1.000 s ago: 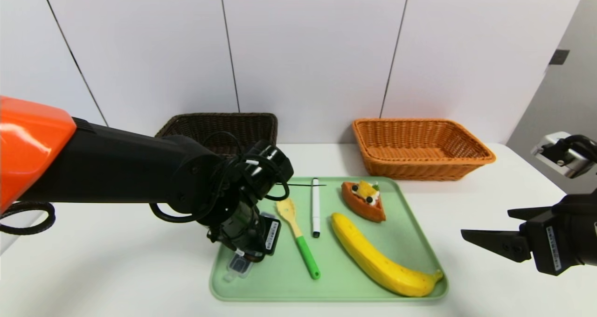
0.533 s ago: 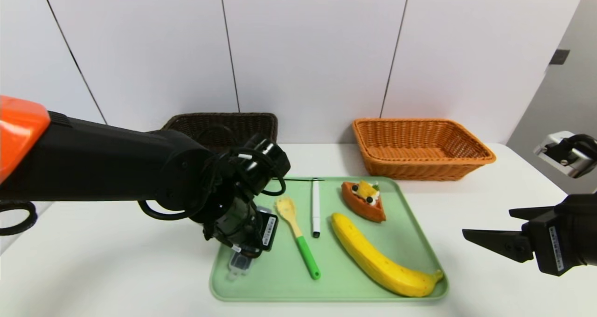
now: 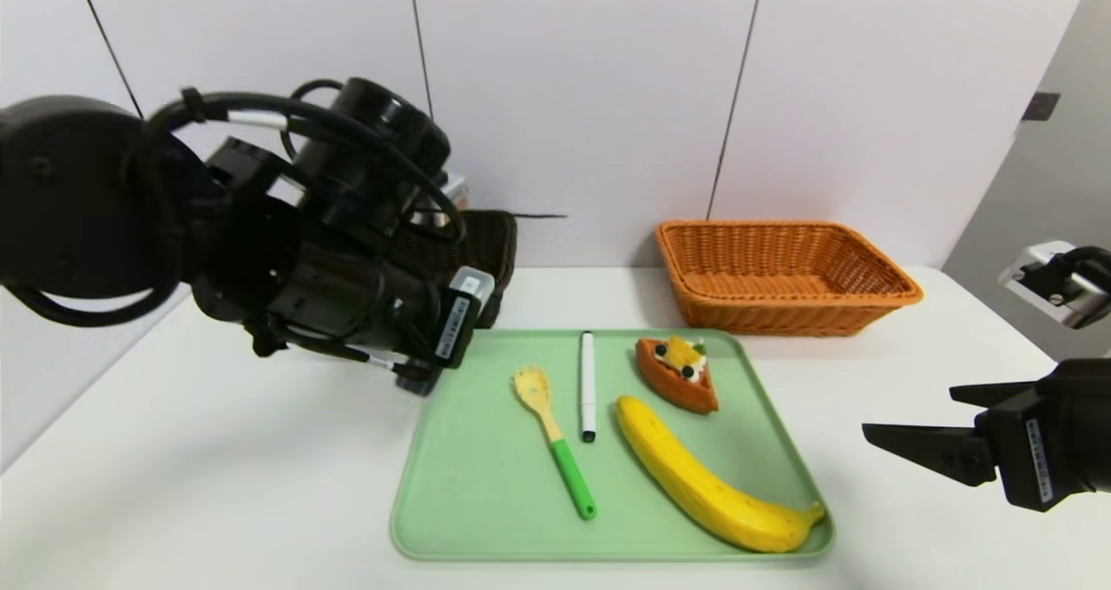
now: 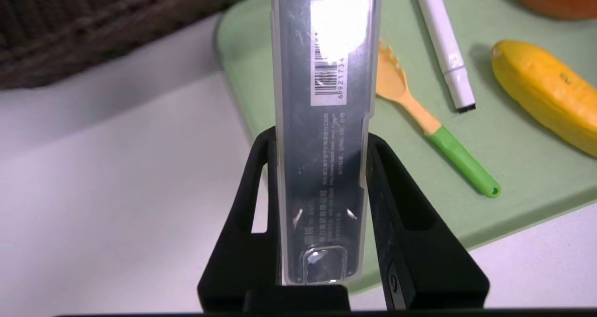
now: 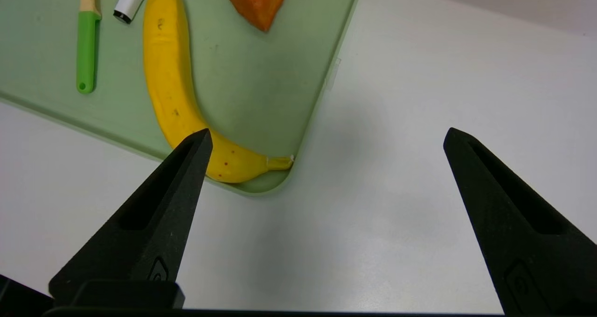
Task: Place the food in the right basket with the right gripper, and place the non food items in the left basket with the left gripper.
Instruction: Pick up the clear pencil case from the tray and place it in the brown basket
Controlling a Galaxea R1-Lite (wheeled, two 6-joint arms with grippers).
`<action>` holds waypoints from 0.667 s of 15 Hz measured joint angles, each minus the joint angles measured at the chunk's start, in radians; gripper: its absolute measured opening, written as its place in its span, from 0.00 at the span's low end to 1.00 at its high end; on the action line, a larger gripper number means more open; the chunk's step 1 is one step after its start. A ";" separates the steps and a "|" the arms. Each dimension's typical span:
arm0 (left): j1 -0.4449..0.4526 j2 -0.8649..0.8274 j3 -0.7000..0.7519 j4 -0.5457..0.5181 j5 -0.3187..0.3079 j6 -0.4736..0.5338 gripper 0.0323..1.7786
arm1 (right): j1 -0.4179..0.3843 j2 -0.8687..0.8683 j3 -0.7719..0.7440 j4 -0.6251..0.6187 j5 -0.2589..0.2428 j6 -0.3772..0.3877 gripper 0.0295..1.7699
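The robot's left gripper will release the dark grey case on the bottom of the dark brown basket (image 3: 424, 278), close to the basket's front side.
In the left wrist view my left gripper (image 4: 321, 137) is shut on the slim clear case (image 4: 322, 177) with the barcode label, held in the air. In the head view that arm hangs over the table by the tray's far left corner, in front of the dark brown left basket (image 3: 492, 243). A yellow spork (image 3: 551, 434), a white marker (image 3: 588, 382), the banana (image 3: 703, 477) and the pastry wedge (image 3: 677, 373) lie on the green tray (image 3: 486, 521). Over the table to the right of the tray, my right gripper (image 3: 908, 412) is open and holds nothing. The orange-tan right basket (image 3: 868, 299) stands behind it.
Both baskets stand against the white back wall. My left arm's black bulk covers most of the dark basket in the head view. Bare white table lies on both sides of the tray and in front of it.
My left gripper has lifted the case off the tray's left side and carried it up and back toward the dark basket. The right arm has stayed where it was.
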 joint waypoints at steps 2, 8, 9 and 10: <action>0.035 -0.010 -0.077 0.041 -0.016 0.091 0.30 | -0.002 0.000 -0.001 0.000 0.000 0.000 0.97; 0.220 0.074 -0.361 0.185 -0.203 0.464 0.30 | -0.003 -0.001 0.003 0.001 0.000 -0.001 0.97; 0.250 0.106 -0.410 0.201 -0.210 0.546 0.30 | -0.003 -0.001 0.004 0.000 0.000 -0.001 0.97; 0.276 0.140 -0.451 0.211 -0.210 0.621 0.30 | -0.003 -0.001 0.005 0.000 0.001 -0.001 0.97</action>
